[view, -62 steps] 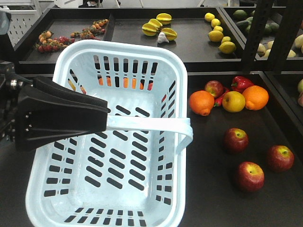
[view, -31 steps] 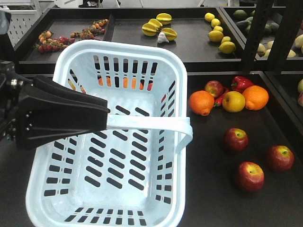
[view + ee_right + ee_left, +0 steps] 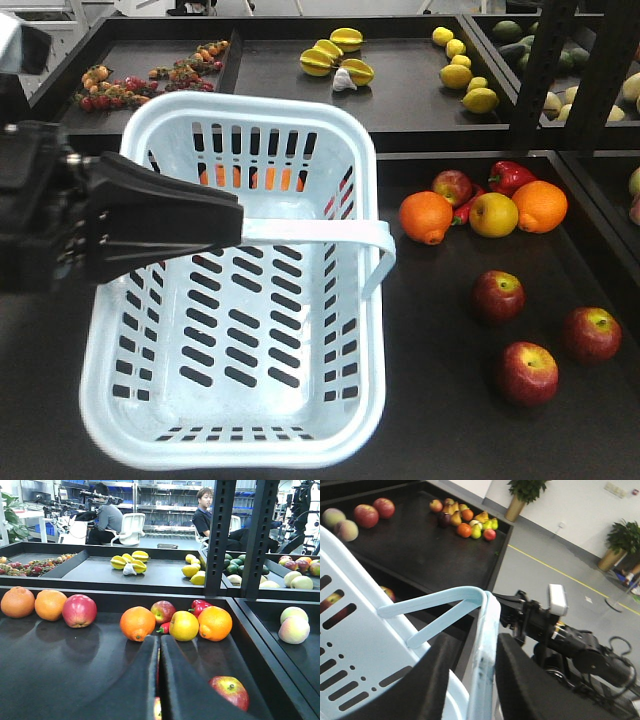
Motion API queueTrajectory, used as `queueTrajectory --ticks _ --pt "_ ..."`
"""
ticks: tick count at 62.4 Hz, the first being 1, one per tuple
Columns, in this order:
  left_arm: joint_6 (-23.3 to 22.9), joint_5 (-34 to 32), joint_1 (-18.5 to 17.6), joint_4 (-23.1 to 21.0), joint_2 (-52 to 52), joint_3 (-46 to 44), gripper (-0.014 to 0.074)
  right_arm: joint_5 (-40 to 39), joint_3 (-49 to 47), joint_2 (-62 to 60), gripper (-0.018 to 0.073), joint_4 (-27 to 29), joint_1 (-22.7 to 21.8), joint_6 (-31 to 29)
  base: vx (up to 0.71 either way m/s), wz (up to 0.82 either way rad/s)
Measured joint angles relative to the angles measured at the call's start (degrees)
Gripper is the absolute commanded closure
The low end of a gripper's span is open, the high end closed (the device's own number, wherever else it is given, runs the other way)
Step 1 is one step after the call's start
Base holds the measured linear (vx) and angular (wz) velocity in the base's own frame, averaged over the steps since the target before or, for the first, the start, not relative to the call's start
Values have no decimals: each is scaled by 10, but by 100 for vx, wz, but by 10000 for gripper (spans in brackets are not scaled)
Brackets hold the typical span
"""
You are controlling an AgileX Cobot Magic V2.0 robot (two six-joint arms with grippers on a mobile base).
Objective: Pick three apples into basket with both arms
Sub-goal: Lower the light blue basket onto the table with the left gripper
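Note:
Next, my left gripper lets go of the pale blue basket on the black shelf (image 3: pixel 346 340), next to the three dark red apples.
The pale blue basket (image 3: pixel 372 300) hangs tilted over the left of the black shelf, and nothing lies in it. My left gripper (image 3: pixel 226 222) is shut on its handle (image 3: pixel 320 232). Three dark red apples lie on the shelf to the basket's right: one (image 3: pixel 498 296) nearest it, one (image 3: pixel 592 333) far right, one (image 3: pixel 527 372) at the front. My right gripper (image 3: pixel 159 642) is out of the front view. Its fingers are shut with nothing between them, low over the shelf, with an apple (image 3: pixel 229 691) just to their right.
Behind the apples lie two oranges (image 3: pixel 426 216) (image 3: pixel 540 205), a yellow apple (image 3: pixel 493 214), a small red apple (image 3: pixel 452 186) and a red pepper (image 3: pixel 510 175). The back shelf holds star fruit (image 3: pixel 335 55) and lemons (image 3: pixel 460 70). Black uprights (image 3: pixel 545 70) stand at the right.
The left gripper has swung the basket: its near end has risen and come into view, and the whole basket has shifted a little right. The apples have not moved.

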Motion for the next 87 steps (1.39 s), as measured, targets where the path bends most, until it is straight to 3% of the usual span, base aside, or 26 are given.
queueTrajectory --ticks 10,22,39,52,69,87 --pt "1 21 0 -31 60 0 604 0 0 0 563 0 0 0 0 0" --pt "33 28 -7 -74 147 -15 604 0 0 0 563 0 0 0 0 0" --pt "52 55 -73 -88 284 -148 604 0 0 0 563 0 0 0 0 0" --pt "53 96 -104 -92 397 -239 604 0 0 0 563 0 0 0 0 0" --pt "53 101 -107 -186 515 -299 604 0 0 0 563 0 0 0 0 0" --pt "54 86 -108 -195 552 -303 604 0 0 0 563 0 0 0 0 0"
